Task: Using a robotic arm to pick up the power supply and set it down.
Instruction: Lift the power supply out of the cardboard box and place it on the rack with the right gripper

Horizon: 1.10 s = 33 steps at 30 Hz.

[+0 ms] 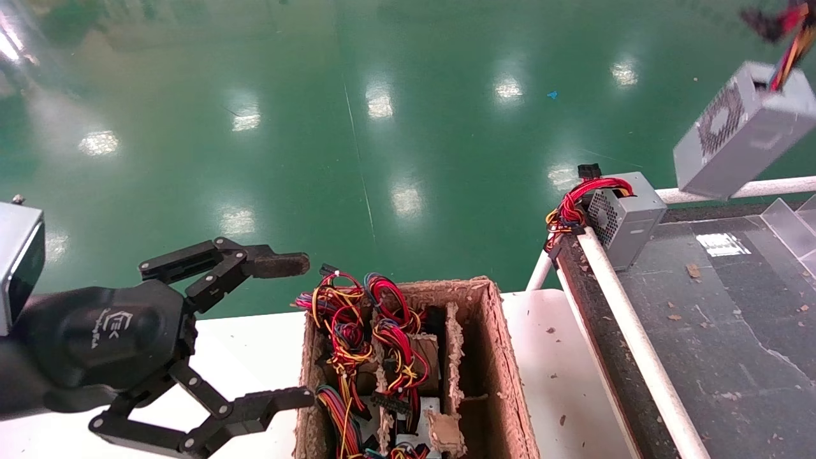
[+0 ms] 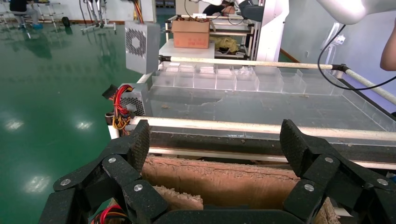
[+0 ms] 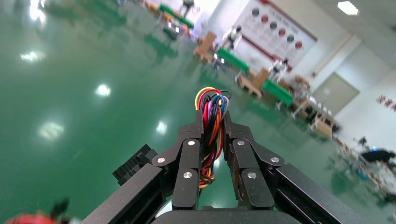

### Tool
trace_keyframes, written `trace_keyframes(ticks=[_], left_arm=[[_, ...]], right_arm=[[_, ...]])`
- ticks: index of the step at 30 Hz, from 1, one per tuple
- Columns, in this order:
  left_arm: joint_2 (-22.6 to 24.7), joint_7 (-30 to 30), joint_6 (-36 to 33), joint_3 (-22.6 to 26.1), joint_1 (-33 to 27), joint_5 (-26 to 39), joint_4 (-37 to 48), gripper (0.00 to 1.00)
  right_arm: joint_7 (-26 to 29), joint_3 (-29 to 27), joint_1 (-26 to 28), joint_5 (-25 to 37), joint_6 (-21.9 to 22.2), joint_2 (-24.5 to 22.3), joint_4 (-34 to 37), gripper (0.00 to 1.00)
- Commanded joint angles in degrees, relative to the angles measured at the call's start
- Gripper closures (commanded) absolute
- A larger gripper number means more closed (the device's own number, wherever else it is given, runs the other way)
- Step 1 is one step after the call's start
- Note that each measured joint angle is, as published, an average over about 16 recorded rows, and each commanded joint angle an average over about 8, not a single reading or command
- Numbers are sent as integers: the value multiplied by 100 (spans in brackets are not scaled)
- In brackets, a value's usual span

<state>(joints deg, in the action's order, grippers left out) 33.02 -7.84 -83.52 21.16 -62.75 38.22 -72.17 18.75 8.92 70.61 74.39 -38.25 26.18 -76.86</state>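
I need to release the power supply, now hanging tilted above the rack's far rail, from my right gripper on the rack [image 1: 667, 229], snug beside the grey box with red wires.
The power supply [image 1: 743, 131], a grey metal box with a round fan grille, hangs tilted in the air at the far right, above the rack's far rail. It also shows in the left wrist view [image 2: 142, 46]. Its red, yellow, orange and black wire bundle [image 3: 212, 105] runs up between the fingers of my right gripper [image 3: 212, 119], which is shut on the wires. That gripper lies outside the head view. My left gripper [image 1: 299, 331] is open and holds nothing, just left of the cardboard box [image 1: 503, 357]; its wrist view looks over the box's wall.
The cardboard box holds more units with tangled coloured wires [image 1: 357, 331] in divided cells. A similar grey box with a mesh face and red wires [image 1: 628, 217] sits on the rack's near corner. The dark rack has white rails [image 1: 631, 338] and clear dividers [image 2: 224, 79].
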Motion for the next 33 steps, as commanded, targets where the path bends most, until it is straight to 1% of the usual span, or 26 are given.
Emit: trace_keyframes(ticks=[1, 5, 10, 16, 21, 33], left_arm=[[0, 0, 0, 0, 0, 0, 0, 0], [0, 0, 0, 0, 0, 0, 0, 0], [0, 0, 0, 0, 0, 0, 0, 0], [0, 0, 0, 1, 0, 0, 0, 0], [0, 0, 0, 1, 0, -1, 0, 0], [0, 1, 1, 1, 0, -1, 0, 0]], right_arm=[[30, -15, -164, 67, 53, -139, -2, 100], [-8, -18, -546, 161, 183, -262, -7, 100], [-42, -31, -947, 148, 311, -273, -9, 100], [-101, 20, -1146, 102, 355, -102, 18, 100], [-101, 173, -1048, 220, 397, 162, 82, 100], [69, 703, -387, 808, 361, 807, 469, 100]])
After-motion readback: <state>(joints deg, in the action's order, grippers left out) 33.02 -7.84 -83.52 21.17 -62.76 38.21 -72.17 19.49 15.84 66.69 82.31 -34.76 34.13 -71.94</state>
